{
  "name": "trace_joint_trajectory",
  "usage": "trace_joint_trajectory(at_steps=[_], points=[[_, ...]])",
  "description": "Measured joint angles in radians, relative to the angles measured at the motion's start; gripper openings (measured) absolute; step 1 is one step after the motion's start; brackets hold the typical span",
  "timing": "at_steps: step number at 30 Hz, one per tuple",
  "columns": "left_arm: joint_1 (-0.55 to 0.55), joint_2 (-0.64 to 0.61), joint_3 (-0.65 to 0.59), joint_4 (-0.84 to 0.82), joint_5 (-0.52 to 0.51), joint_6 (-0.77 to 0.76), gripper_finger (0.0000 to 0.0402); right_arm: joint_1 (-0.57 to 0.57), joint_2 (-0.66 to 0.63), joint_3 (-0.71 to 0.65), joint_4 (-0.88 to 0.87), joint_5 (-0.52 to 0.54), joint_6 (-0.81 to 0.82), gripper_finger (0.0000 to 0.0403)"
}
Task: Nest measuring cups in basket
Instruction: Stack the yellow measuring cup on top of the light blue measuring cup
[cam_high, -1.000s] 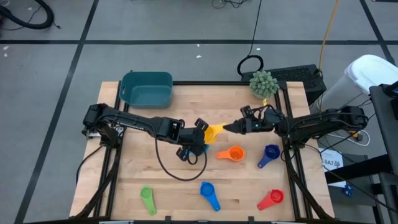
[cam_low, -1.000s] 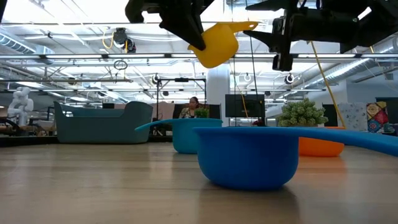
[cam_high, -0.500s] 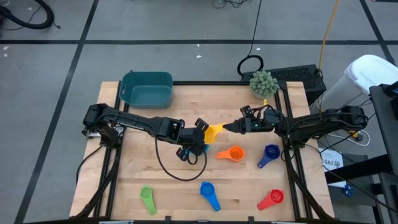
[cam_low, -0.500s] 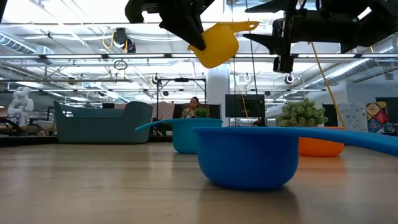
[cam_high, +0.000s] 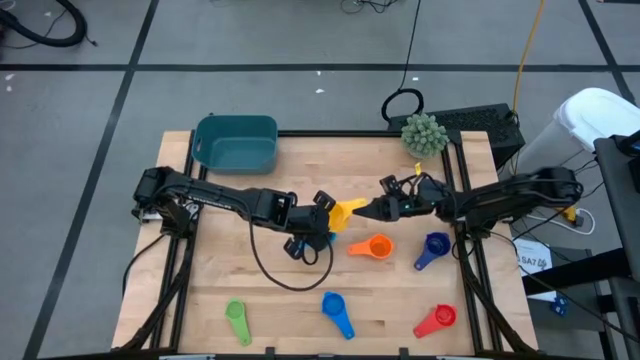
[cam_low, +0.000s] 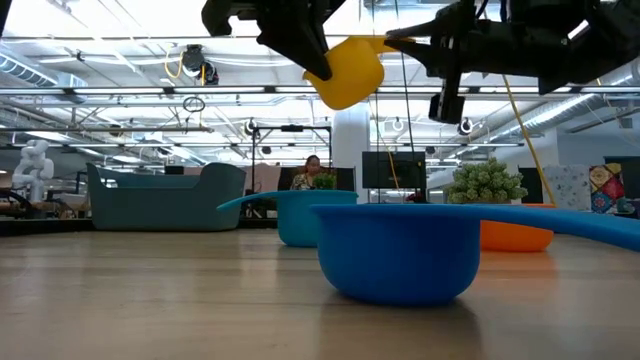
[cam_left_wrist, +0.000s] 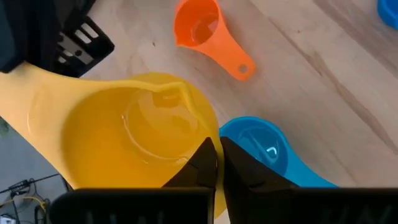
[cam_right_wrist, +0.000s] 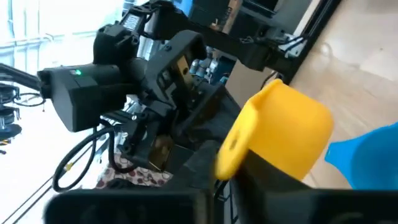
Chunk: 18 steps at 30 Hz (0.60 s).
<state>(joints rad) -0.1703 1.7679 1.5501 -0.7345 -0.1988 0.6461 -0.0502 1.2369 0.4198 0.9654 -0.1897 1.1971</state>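
The yellow cup's handle lies slanted at my right gripper's fingers. Next, I open that gripper and take the handle squarely (cam_low: 380, 43) before my left gripper releases the cup's rim.
A yellow measuring cup (cam_high: 345, 212) hangs above the table's middle with both grippers on it. My left gripper (cam_high: 325, 218) is shut on its bowl, seen from close in the left wrist view (cam_left_wrist: 219, 163). My right gripper (cam_high: 366, 210) is shut on its handle. A light blue cup (cam_left_wrist: 255, 146) stands on the table below the yellow one. The orange cup (cam_high: 375, 246), dark purple-blue cup (cam_high: 433, 245), blue cup (cam_high: 336, 311), green cup (cam_high: 236, 319) and red cup (cam_high: 437, 319) lie apart on the table. The teal basket (cam_high: 236, 143) stands at the far left. My left gripper pinches the yellow cup's wall at the rim (cam_left_wrist: 200, 144), one finger inside the bowl and one outside. It slants down from the table's left. The cup is lifted clear, its opening up. My right gripper pinches the cup's flat handle (cam_right_wrist: 231, 149) between its two fingers. It comes in about level from the table's right, along the handle, which sticks out toward it (cam_low: 385, 42).
A spiky green ball plant (cam_high: 423, 133) stands at the far right corner. A black cable (cam_high: 285, 275) hangs in a loop from my left arm, above the wood. The near middle of the table between the green and blue cups is bare wood.
My right gripper has moved a little toward the table's left, onto the yellow cup's handle, and has shut on it. My left gripper and the cup have kept still.
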Motion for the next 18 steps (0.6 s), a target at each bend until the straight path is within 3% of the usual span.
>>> trace_joint_trajectory(at_steps=[3,18], points=[[-0.008,0.0,0.0,-0.001,-0.007,-0.002,0.001,-0.003,0.01,0.0,0.025,-0.001,-0.005,0.0015],[-0.014,0.0,0.0,0.01,-0.001,-0.013,0.0007,-0.009,0.01,0.0,0.063,0.005,0.017,0.0118]])
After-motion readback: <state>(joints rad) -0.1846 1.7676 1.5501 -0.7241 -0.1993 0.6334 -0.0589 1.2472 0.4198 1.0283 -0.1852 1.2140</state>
